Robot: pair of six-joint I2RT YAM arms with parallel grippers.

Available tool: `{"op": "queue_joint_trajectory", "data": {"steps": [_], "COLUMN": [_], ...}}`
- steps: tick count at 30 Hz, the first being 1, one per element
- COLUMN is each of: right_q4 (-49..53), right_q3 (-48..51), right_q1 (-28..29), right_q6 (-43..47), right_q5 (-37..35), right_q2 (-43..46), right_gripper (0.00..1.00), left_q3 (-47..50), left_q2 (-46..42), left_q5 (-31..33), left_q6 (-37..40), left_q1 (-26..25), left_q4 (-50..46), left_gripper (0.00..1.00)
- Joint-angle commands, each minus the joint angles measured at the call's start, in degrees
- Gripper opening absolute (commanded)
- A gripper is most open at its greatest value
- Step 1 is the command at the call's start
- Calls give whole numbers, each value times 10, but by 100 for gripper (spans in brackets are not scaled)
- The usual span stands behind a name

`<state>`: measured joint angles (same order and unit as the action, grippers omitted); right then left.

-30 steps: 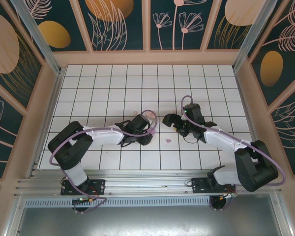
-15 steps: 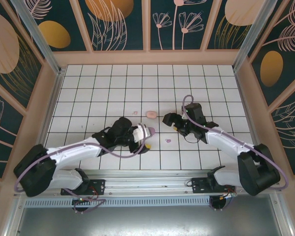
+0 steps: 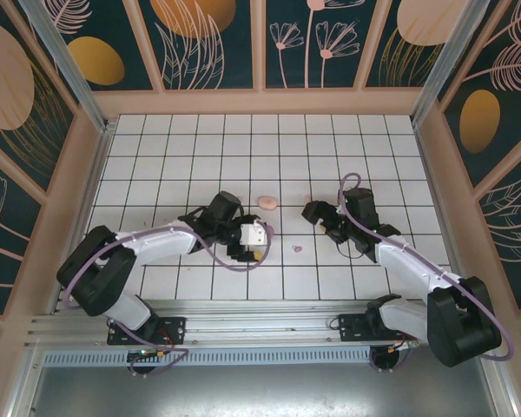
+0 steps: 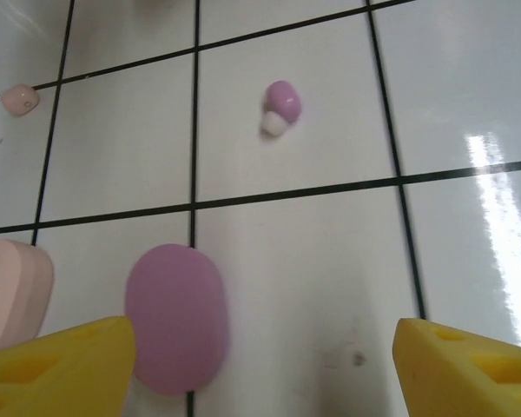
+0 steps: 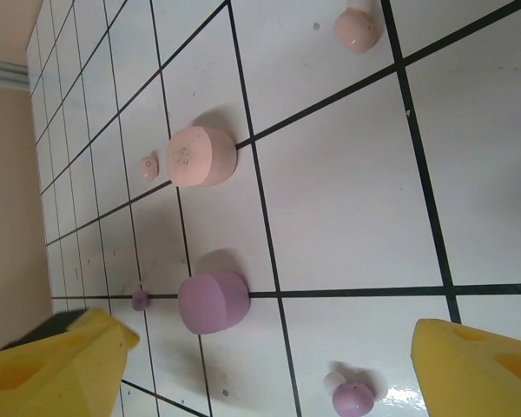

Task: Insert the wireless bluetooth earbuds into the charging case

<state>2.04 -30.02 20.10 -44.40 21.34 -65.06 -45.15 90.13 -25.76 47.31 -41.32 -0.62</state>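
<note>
The lilac case is lying off to the side of my open left gripper, so next I move that gripper over and grip the lilac case's long sides (image 4: 223, 317).
A lilac charging case (image 4: 175, 317) lies on the tiles just inside my left gripper's (image 4: 260, 378) left finger (image 4: 56, 369). The jaws stand wide apart with the case between them. A pale pink case (image 4: 13, 291) sits at that view's left edge. One lilac earbud (image 4: 280, 104) lies a tile ahead and a pink earbud (image 4: 20, 98) lies far left. My right gripper (image 5: 269, 369) is open above the table. It faces the lilac case (image 5: 213, 301), the pink case (image 5: 200, 156), two lilac earbuds (image 5: 352, 395) (image 5: 140, 301) and two pink earbuds (image 5: 358, 29) (image 5: 148, 165).
From above, the left gripper (image 3: 262, 241) and right gripper (image 3: 313, 215) face each other mid-table. The pink case (image 3: 267, 202) and a lilac earbud (image 3: 297, 248) lie between them. Wooden walls (image 3: 87, 165) ring the white tiled floor.
My left jaws have opened wide, and the lilac case now lies on the tiles beside one finger. The left arm changed pose. The right gripper drifted slightly right, still open.
</note>
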Motion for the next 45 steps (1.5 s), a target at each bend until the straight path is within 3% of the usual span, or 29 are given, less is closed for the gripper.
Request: {"op": "queue_joint_trajectory", "data": {"steps": [1, 7, 22, 31, 36, 45], "right_q4": [5, -12, -33, -31, -36, -39], "right_q3": [6, 8, 1, 1, -2, -2], "right_q1": [-5, -6, -4, -4, -4, -4], "right_q6": [13, 5, -8, -8, -11, -23], "right_q5": [14, 21, 37, 34, 38, 45], "right_q2": [0, -13, -40, -43, -48, -38], "right_gripper": [86, 86, 85, 85, 85, 85], "left_q3": [-45, -82, -178, -185, -185, -160], "left_q2": [39, 77, 186, 204, 220, 180], "left_q5": [-22, -47, -47, -49, -43, -34], "left_q6": [30, 19, -8, 0, 0, 5], "left_q1": [14, 40, 39, 37, 30, 29], "left_q4": [-30, -48, -120, -129, -128, -106], "left_gripper": [77, 80, 81, 77, 70, 45]}}
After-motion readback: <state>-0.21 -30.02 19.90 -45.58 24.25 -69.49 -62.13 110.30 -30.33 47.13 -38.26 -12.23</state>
